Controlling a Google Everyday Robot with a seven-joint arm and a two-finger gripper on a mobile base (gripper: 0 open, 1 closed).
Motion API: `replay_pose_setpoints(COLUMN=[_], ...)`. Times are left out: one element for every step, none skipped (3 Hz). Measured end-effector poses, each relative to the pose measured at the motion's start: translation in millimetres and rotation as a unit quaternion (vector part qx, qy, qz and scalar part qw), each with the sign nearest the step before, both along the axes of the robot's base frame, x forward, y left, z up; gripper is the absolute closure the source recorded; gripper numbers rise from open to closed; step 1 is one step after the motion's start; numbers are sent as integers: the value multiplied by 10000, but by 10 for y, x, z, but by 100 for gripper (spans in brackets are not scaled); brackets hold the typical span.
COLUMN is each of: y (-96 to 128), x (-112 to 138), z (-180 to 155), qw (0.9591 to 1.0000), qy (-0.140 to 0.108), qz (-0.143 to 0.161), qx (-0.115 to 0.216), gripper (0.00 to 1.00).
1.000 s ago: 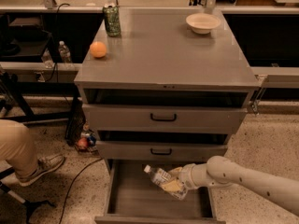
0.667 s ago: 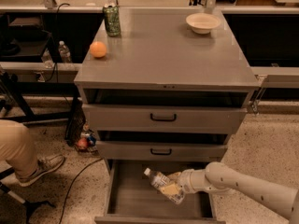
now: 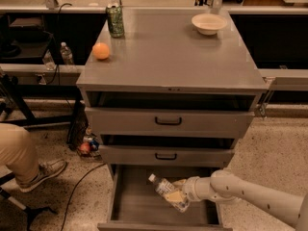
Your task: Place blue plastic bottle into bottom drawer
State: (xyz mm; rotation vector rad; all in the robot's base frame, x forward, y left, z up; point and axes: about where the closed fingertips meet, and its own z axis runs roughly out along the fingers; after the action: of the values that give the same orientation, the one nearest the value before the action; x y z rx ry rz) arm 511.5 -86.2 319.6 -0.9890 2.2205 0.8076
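Note:
The bottom drawer is open. Next, my gripper lets go of the plastic bottle near the middle of the open bottom drawer's inside [image 3: 158,204].
The plastic bottle [image 3: 169,192] is clear with a white cap and a pale label. It lies tilted, cap to the upper left, just over the floor of the open bottom drawer [image 3: 139,206]. My gripper [image 3: 182,193] comes in from the right on a white arm and sits at the bottle's lower end, inside the drawer. I cannot tell whether the bottle rests on the drawer floor.
Two shut drawers with black handles [image 3: 168,121] sit above the open one. On the cabinet top stand a green can [image 3: 115,20], an orange [image 3: 101,51] and a white bowl [image 3: 209,23]. A person's leg and shoe [image 3: 41,172] are at the left, with a cable on the floor.
The gripper and bottle have sunk slightly lower into the drawer. Nothing else moved.

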Motion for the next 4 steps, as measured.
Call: replay_pose_setpoints(y=[26,127,211,278], x=[9,94,148,148], z=[-141,-601,-908,-1196], qw=[9998,9989,9980,9961], qy=[-39,48,136,233], qz=[-168,-432,-576,-830], qx=[-41,-188,-236,-195], gripper=[100,100,100,100])
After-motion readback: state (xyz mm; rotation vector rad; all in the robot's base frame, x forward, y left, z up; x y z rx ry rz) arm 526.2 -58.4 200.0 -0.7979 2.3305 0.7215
